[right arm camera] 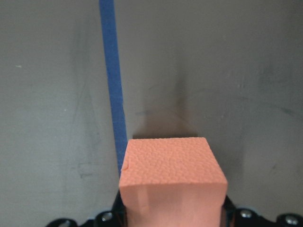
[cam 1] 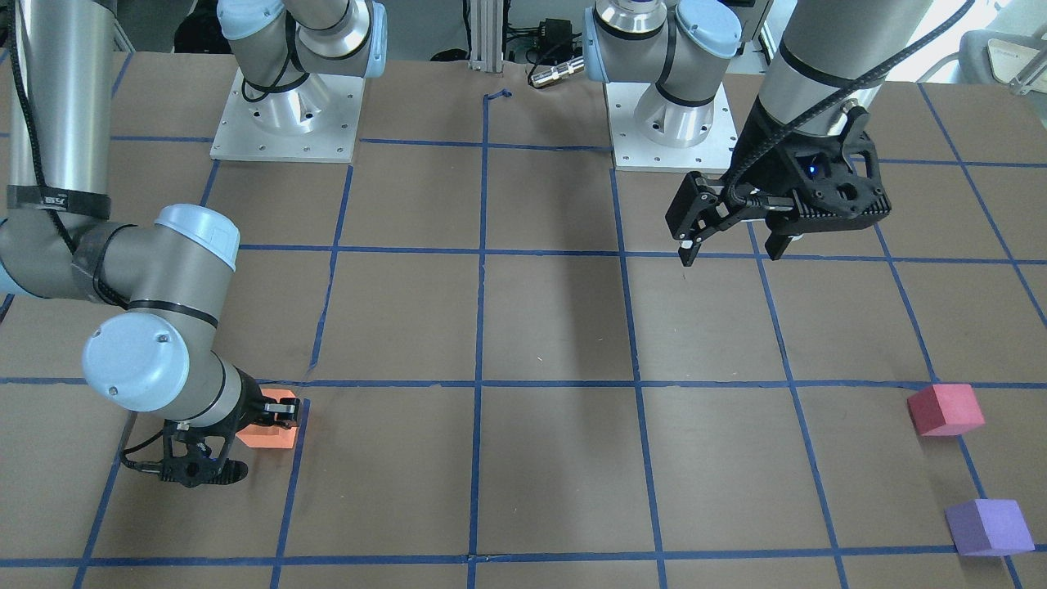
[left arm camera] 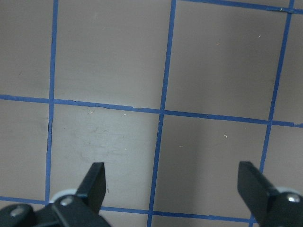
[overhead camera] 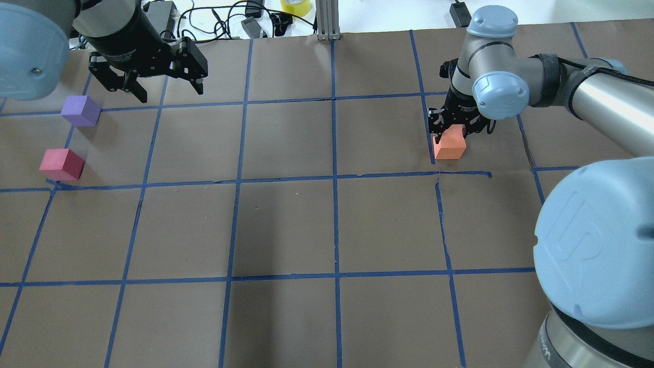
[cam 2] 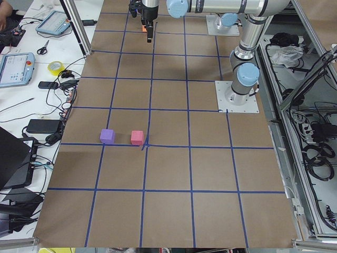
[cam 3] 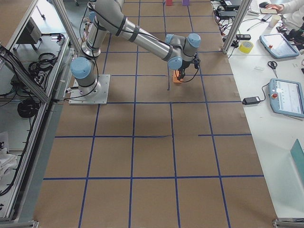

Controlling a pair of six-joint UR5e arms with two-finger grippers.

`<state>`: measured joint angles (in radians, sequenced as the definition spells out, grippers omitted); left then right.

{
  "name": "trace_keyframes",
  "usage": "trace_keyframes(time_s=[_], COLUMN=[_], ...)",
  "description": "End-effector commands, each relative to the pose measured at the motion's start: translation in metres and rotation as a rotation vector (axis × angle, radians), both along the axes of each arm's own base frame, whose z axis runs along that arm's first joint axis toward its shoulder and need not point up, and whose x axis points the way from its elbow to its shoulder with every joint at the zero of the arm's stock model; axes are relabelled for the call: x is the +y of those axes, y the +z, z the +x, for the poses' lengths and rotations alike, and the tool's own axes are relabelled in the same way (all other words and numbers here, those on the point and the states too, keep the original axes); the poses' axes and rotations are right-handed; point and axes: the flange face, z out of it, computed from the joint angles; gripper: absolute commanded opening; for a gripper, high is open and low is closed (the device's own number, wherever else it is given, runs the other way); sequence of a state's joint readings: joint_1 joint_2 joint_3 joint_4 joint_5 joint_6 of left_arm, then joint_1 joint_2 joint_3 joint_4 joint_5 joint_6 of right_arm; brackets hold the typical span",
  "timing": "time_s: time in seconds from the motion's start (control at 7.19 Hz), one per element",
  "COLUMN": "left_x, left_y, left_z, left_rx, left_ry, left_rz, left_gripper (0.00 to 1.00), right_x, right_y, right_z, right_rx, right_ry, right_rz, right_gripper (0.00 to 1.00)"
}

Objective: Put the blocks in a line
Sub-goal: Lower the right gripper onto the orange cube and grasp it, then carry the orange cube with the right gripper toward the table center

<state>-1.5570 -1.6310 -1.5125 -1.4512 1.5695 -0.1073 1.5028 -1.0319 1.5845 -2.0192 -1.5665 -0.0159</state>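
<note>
My right gripper is going to let go of the orange block, now at table level beside a tape line, beside the middle blue tape line point(cam 1: 498, 423), on the red-pink block's side.
The orange block point(overhead camera: 449, 146) sits beside a blue tape line at the right of the table and fills the bottom of the right wrist view point(right arm camera: 171, 176). My right gripper point(overhead camera: 451, 131) points down with a finger on each side of it, shut on the block, at table level point(cam 1: 278, 411). The purple block point(overhead camera: 80, 110) and the red-pink block point(overhead camera: 62, 164) stand a little apart at the far left. My left gripper point(overhead camera: 169, 93) hangs open and empty above the table, right of the purple block; its wrist view shows only bare table between the fingertips point(left arm camera: 97, 176).
A blue tape grid point(overhead camera: 334, 179) covers the brown table. The two arm bases point(cam 1: 286, 123) point(cam 1: 671, 123) stand at the robot's edge. Cables and a yellow tape roll point(overhead camera: 295, 6) lie beyond the far edge.
</note>
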Motion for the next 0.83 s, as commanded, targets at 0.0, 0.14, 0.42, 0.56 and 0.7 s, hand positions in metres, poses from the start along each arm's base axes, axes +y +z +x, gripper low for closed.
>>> trace_keyframes(time_s=[0.0, 0.14, 0.42, 0.56, 0.7], left_x=[0.000, 0.000, 0.000, -0.001, -0.001], left_y=[0.000, 0.000, 0.000, 0.001, 0.001], left_z=[0.000, 0.000, 0.001, 0.001, 0.001], left_rx=[0.002, 0.002, 0.002, 0.001, 0.003], left_ry=[0.000, 0.000, 0.000, 0.000, 0.000], left_rz=[0.000, 0.000, -0.002, -0.009, -0.011], left_gripper=[1.00, 1.00, 1.00, 1.00, 1.00], right_x=[-0.013, -0.010, 0.015, 0.024, 0.028], right_y=[0.051, 0.063, 0.058, 0.052, 0.049], right_z=[0.028, 0.074, 0.183, 0.216, 0.251], right_rx=[-0.025, -0.030, -0.030, -0.030, -0.039], right_ry=[0.018, 0.009, -0.040, -0.054, -0.069], right_rz=[-0.098, -0.119, -0.122, -0.119, -0.141], right_gripper=[0.03, 0.03, 0.04, 0.03, 0.03])
